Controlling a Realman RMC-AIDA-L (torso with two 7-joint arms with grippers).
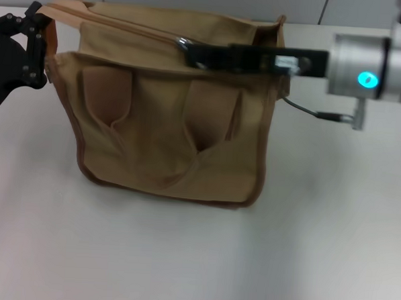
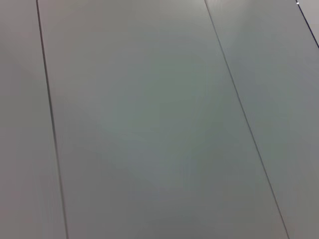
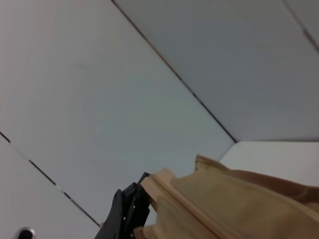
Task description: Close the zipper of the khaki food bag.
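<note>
Next, I release the silver pull tab on the bag's top near the end (image 1: 246, 63) with my right gripper, at the end that is opposite my left gripper. The tab is now near the top's middle.
The khaki food bag (image 1: 167, 135) stands upright on the white table, its two strap handles facing me. The zipper (image 1: 120, 23) runs along its top from the left end to the silver pull tab (image 1: 182, 41) near the middle. My right gripper (image 1: 189, 52) reaches in from the right across the bag's top and is shut on the pull tab. My left gripper (image 1: 39, 47) is at the bag's left end and is shut on the end of the bag. The right wrist view shows the bag's top (image 3: 229, 209) and my left gripper (image 3: 124, 216) at its far end.
The white table (image 1: 331, 231) extends in front of and to the right of the bag. A grey panelled wall (image 2: 149, 119) stands behind. A thin cable (image 1: 310, 110) hangs under my right wrist.
</note>
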